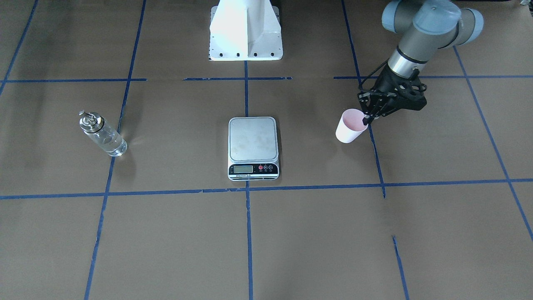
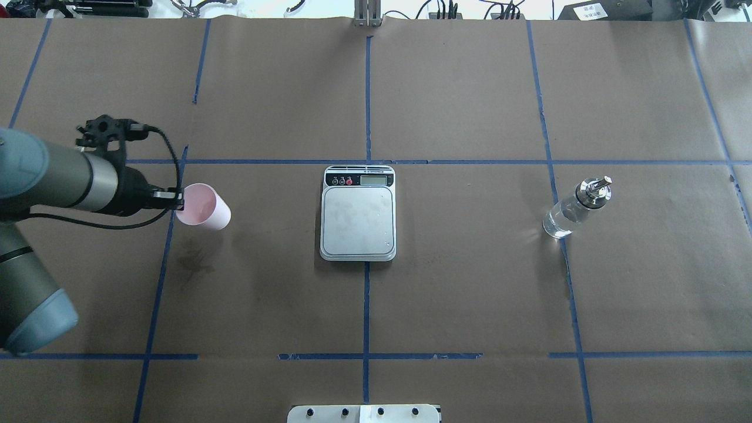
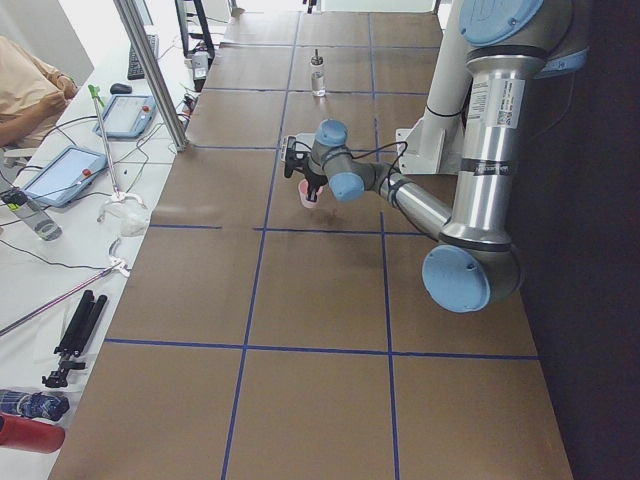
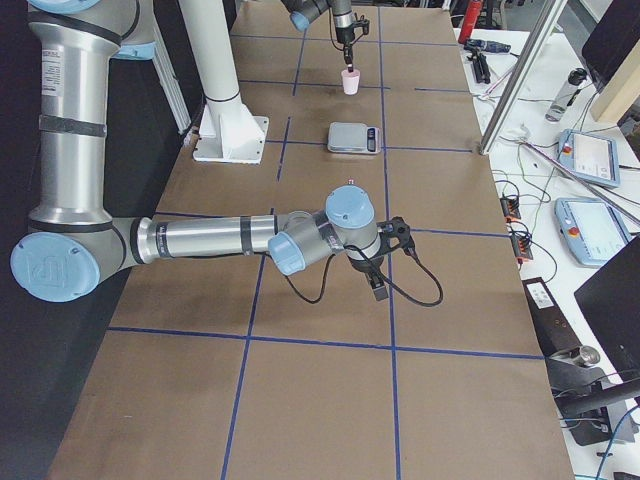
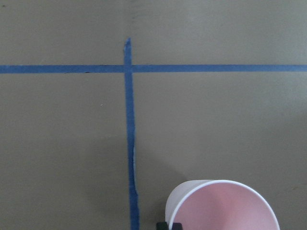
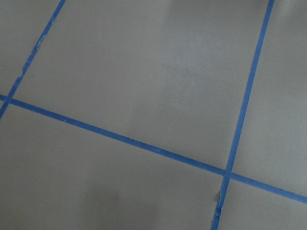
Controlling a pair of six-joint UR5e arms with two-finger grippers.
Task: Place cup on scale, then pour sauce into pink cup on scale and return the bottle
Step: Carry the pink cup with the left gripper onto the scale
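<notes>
The robot's left gripper needs to set the pale pink cup down on the middle of the scale's bare platform (image 1: 255, 140).
The pale pink cup (image 1: 349, 129) is held upright in the air above the table on my left side, well apart from the scale (image 1: 253, 143). My left gripper (image 1: 366, 121) comes down on the cup's rim and is shut on it; the left wrist view shows the cup's pink inside (image 5: 225, 211) with a black fingertip (image 5: 169, 225) at the rim. The scale's platform (image 2: 358, 220) is bare. The glass bottle (image 2: 573, 212) with clear sauce stands alone on my right side. My right gripper (image 4: 377, 290) shows only in the exterior right view, low over bare table; I cannot tell its state.
Brown paper with blue tape lines (image 2: 367, 161) covers the table. The robot's white base (image 1: 245, 31) stands behind the scale. Tablets and cables (image 4: 590, 160) lie on the operators' bench past the far edge.
</notes>
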